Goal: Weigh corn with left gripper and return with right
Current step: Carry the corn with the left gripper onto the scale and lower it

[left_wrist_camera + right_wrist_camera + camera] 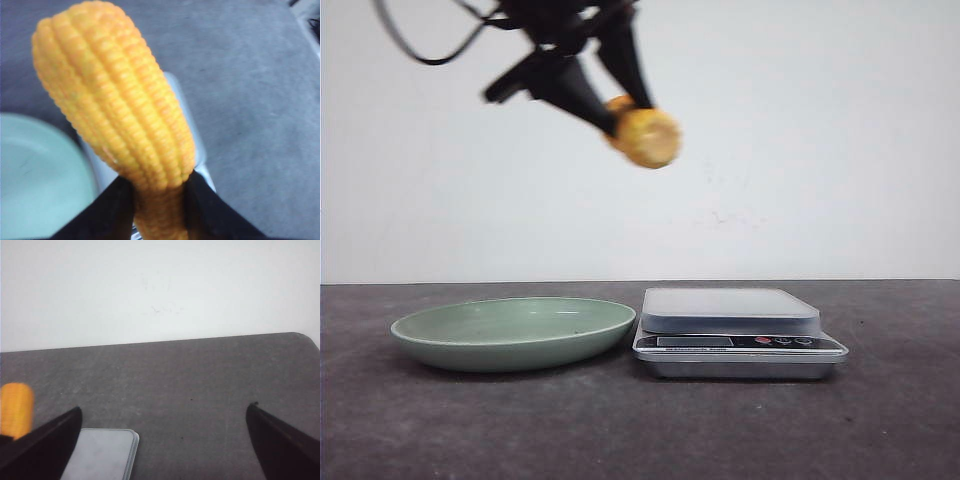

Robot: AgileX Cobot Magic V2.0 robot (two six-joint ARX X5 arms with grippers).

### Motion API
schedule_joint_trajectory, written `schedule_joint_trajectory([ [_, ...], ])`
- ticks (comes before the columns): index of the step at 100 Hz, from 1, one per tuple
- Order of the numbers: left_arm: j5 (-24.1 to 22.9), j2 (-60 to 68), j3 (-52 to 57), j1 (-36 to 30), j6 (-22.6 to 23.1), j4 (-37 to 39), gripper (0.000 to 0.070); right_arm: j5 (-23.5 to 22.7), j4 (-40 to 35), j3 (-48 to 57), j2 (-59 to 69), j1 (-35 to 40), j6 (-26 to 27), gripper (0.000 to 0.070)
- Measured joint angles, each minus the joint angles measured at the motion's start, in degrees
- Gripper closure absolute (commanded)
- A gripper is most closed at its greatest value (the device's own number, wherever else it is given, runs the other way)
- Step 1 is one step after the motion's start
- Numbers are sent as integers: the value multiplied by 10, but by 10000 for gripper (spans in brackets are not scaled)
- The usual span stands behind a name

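Next, my left gripper lets go of the corn on the middle of the scale's pale tray (719,297), above the display panel.
My left gripper (610,100) is shut on the corn (642,136), a yellow-orange cob, and holds it high in the air above the gap between the green plate (512,330) and the scale (730,312). In the left wrist view the corn (117,105) sticks out from between my two black fingers (107,210), with the plate (35,175) and the scale's tray (192,130) blurred below. My right gripper (162,412) is open and empty; its view shows a corner of the scale (102,452) and the corn (16,409) at the edge. It is out of the front view.
The dark grey table (640,430) runs back to a white wall. The scale's front panel carries a display and small buttons (780,341). The table's far right corner shows in the right wrist view (305,337).
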Motion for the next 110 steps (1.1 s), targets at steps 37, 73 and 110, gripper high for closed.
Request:
schedule_joint_trajectory([
  [37,-2,169,141,-41,49,-52,694,0,-10,0,0,0,0,33],
  [73,-21,245,143,-38,82,-54,694,0,-22,0,0,0,0,33],
  [110,-19,249,144,-35,90,-49,459,0,-23,0,0,0,0,33],
])
